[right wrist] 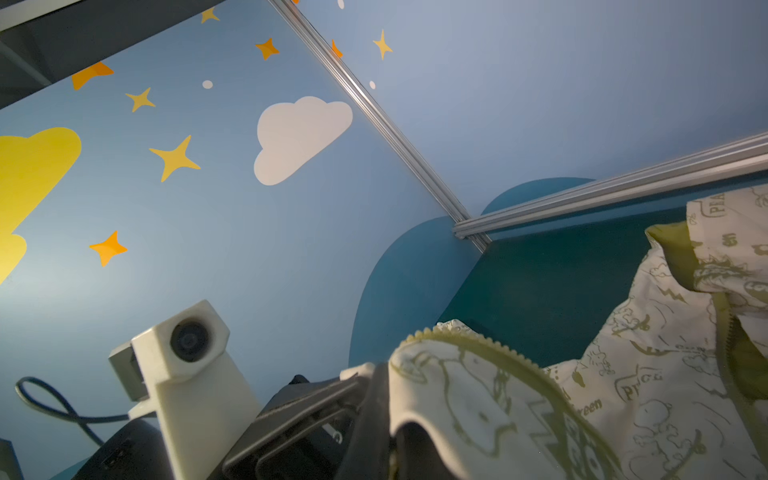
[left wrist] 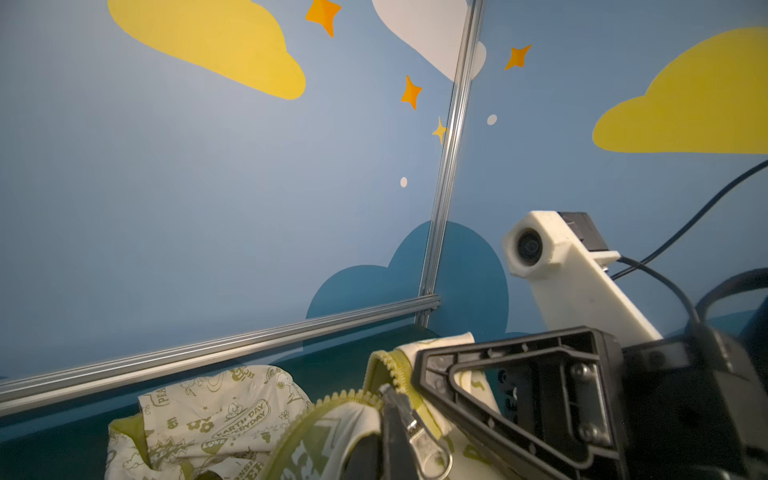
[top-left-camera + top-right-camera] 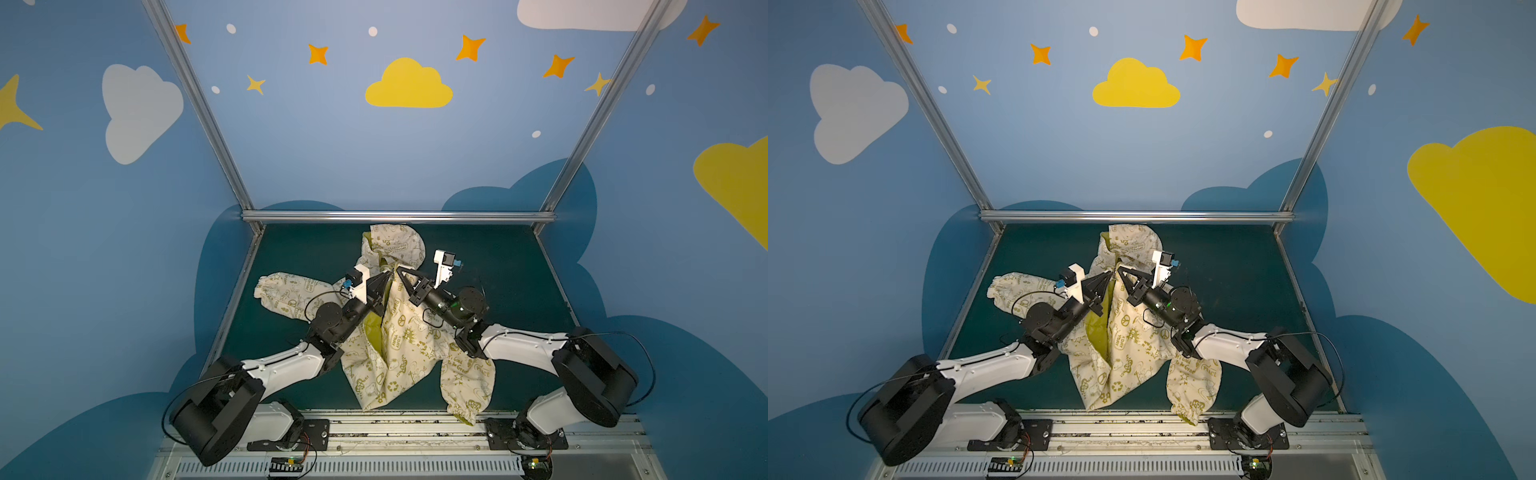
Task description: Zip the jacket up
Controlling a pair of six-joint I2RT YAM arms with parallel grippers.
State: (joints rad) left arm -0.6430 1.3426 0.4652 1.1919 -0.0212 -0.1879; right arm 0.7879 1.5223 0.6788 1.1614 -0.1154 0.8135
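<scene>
My right gripper is holding the cream front edge while the pull tab hangs beside my left gripper, so next my right gripper opens and takes the pull tab (image 2: pixel 430 449).
The cream jacket (image 3: pixel 407 340) with olive print lies on its back on the dark green table (image 3: pixel 507 270), hood (image 3: pixel 395 245) toward the back wall. Olive lining (image 3: pixel 374 328) shows in a gap down its front. Both grippers meet at the collar in both top views. My left gripper (image 3: pixel 388 275) (image 2: pixel 392 401) is shut at the metal zipper slider (image 2: pixel 390 392), and the pull tab (image 2: pixel 428 444) lies along its finger. My right gripper (image 3: pixel 400 271) (image 1: pixel 386 374) is shut on the cream front edge with olive zipper teeth (image 1: pixel 478 340), lifted off the table.
An aluminium rail (image 3: pixel 399 216) and blue walls close the back and sides. One sleeve (image 3: pixel 286 291) spreads left. The other sleeve (image 3: pixel 469 382) reaches the front rail (image 3: pixel 399 424). The right gripper's black finger frame (image 2: pixel 498 374) sits close beside the slider.
</scene>
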